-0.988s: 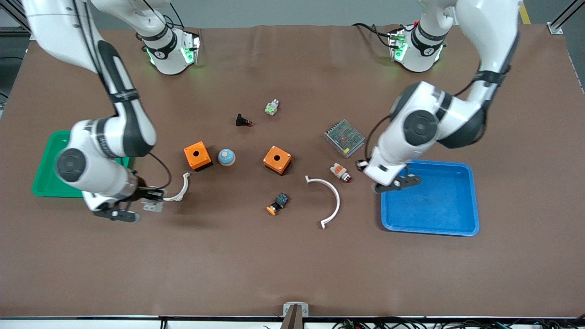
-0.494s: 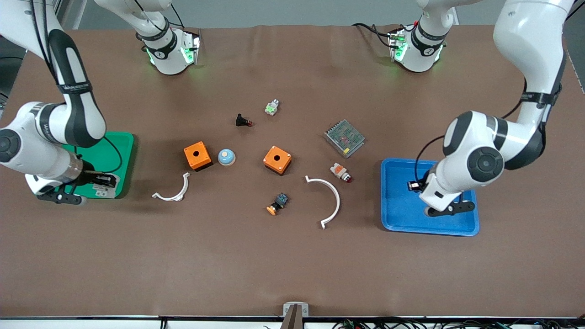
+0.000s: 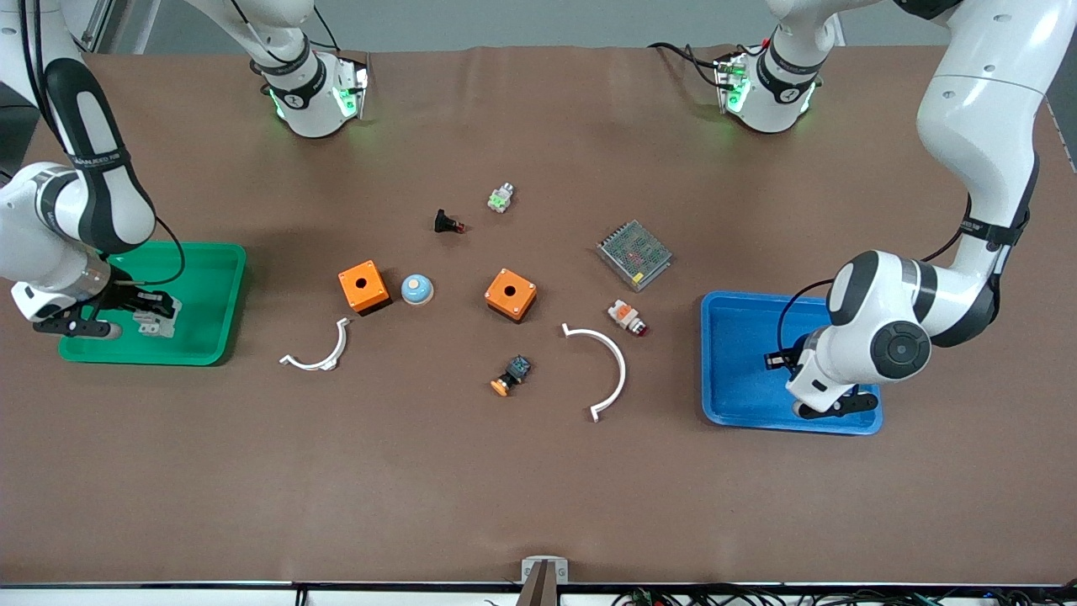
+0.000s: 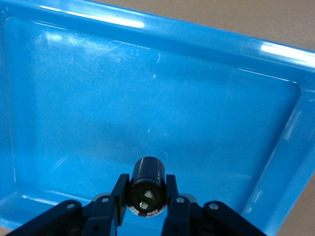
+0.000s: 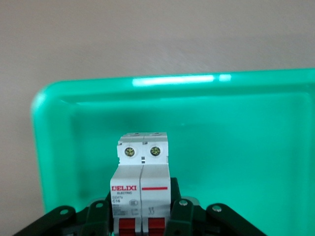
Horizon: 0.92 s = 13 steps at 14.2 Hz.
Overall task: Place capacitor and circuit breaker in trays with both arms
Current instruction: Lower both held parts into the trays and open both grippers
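My right gripper has the circuit breaker, now low over the green tray, to put down. It will let go of it on the green tray's bottom, close to the middle (image 3: 166, 299).
The capacitor (image 4: 147, 181), a small black cylinder, sits clamped between the fingers of my left gripper (image 4: 146, 189). It hangs just above the floor of the blue tray (image 4: 147, 88). From the front, the left gripper (image 3: 778, 362) is over the blue tray (image 3: 740, 337), toward its edge nearest the camera. The white-grey circuit breaker (image 5: 142, 172) with red levers is held in my right gripper (image 5: 141, 206), over the green tray (image 5: 236, 147). From the front, the circuit breaker (image 3: 158, 322) and right gripper (image 3: 145, 311) are low over the green tray (image 3: 206, 286).
Between the trays lie two orange boxes (image 3: 363, 286) (image 3: 510, 294), a blue dome (image 3: 416, 289), two white arcs (image 3: 320, 355) (image 3: 607, 370), a mesh power supply (image 3: 634, 253), a white-orange push button (image 3: 627, 316), an orange-tipped switch (image 3: 511, 374), a black red-tipped button (image 3: 448, 223) and a green-white part (image 3: 500, 198).
The right gripper carried the circuit breaker from beside the small white arc to over the green tray. The left gripper carried the capacitor from the blue tray's inner edge to well over it.
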{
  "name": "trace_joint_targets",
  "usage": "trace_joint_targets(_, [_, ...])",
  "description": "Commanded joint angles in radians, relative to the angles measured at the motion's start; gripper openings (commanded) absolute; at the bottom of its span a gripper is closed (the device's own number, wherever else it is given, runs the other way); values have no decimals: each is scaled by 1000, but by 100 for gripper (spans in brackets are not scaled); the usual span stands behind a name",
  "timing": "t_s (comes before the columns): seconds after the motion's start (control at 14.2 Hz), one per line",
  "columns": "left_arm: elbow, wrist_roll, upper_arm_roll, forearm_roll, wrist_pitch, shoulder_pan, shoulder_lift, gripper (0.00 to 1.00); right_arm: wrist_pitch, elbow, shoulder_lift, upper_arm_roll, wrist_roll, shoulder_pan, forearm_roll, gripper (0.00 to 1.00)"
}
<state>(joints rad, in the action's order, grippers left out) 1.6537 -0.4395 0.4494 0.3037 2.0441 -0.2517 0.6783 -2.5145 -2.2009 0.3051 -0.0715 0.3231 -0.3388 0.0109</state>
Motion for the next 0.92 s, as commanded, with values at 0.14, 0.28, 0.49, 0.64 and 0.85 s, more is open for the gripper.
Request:
trace_joint_targets(0.14, [-14,33,14,15,-2,-21,23,18,-32,-42,-21,22,65,-81,18,0])
trace_joint_targets(0.28, [-14,34,14,18,5,-24,36,19,-33,-42,-6,22,67,-95,18,0])
trace_joint_targets(0.49, [14,34,14,25,36,-29,37,20,-33,-42,18,22,67,-103,18,0])
trace_joint_targets(0.64, [17,34,14,25,37,-31,37,20,-32,-42,31,22,67,-101,18,0])
trace_joint_targets(0.85, [24,34,12,25,56,-32,41,25,-32,-40,45,24,67,-98,18,1])
